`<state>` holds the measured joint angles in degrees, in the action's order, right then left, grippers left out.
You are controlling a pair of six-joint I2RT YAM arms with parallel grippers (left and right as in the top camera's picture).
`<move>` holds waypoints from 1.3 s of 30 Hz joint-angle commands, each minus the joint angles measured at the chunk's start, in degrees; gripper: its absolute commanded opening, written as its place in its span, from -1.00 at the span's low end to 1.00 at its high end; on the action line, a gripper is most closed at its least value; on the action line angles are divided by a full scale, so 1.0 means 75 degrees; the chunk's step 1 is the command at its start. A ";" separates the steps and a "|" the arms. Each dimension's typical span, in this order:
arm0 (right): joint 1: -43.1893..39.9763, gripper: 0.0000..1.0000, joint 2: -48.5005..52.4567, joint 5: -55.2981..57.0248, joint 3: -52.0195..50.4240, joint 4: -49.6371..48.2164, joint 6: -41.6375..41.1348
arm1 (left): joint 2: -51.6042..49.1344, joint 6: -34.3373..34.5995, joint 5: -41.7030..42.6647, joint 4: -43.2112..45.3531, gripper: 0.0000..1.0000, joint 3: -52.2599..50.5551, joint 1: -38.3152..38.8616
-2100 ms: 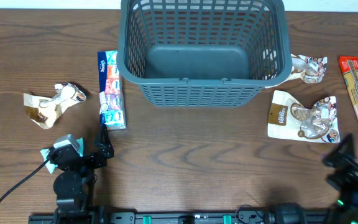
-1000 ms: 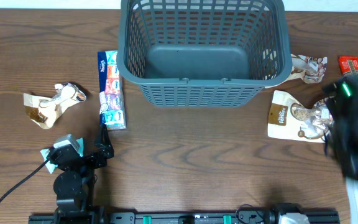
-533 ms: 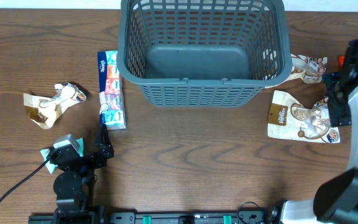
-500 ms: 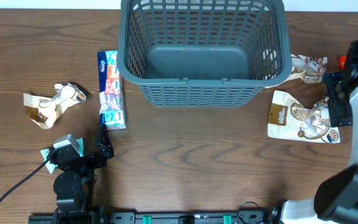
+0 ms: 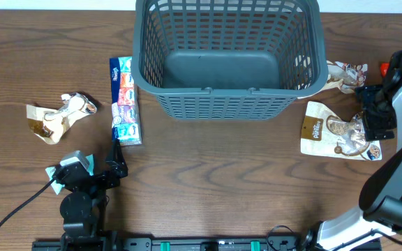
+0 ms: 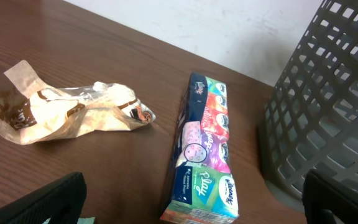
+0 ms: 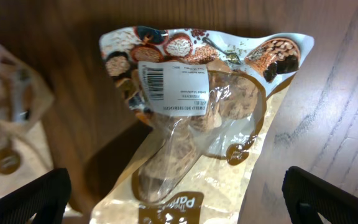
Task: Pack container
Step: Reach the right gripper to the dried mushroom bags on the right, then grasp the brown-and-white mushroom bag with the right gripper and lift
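My right gripper is to close next on the clear middle [image 5: 345,133] [image 7: 182,140] of the dried-mushroom packet, at a spot that is just beside the packet's white label.
The container [image 5: 229,56], a large dark grey slotted basket, stands at the back centre with nothing in it; its wall shows in the left wrist view [image 6: 328,93]. My right gripper [image 5: 366,111] is open and hovers over a dried-mushroom packet [image 5: 339,132] to the right of the basket. In the right wrist view the packet [image 7: 191,118] lies between and beyond the spread fingers of the right gripper [image 7: 179,199]. My left gripper [image 5: 117,164] is open and empty at the front left, just short of a colourful tissue pack [image 5: 125,100], seen in the left wrist view [image 6: 204,149].
A crumpled beige packet [image 5: 58,115] lies at the far left, also in the left wrist view [image 6: 67,112]. Another crumpled packet [image 5: 345,75] sits against the basket's right side. A red packet [image 5: 384,67] is mostly hidden behind my right arm.
My right arm has swung up from the front right corner to above the dried-mushroom packet, covering the red packet. The left arm and all packets have not moved.
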<state>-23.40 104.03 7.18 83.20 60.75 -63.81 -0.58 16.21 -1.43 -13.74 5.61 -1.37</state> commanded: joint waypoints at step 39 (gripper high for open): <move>0.0376 -0.98 0.1364 -0.0052 -0.2081 -0.2133 0.0437 | 0.0047 -0.0128 0.0134 -0.0224 0.96 -0.0119 -0.0029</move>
<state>-21.26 111.87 7.38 70.22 44.42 -60.80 -0.58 16.23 -1.45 -13.74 5.61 -1.34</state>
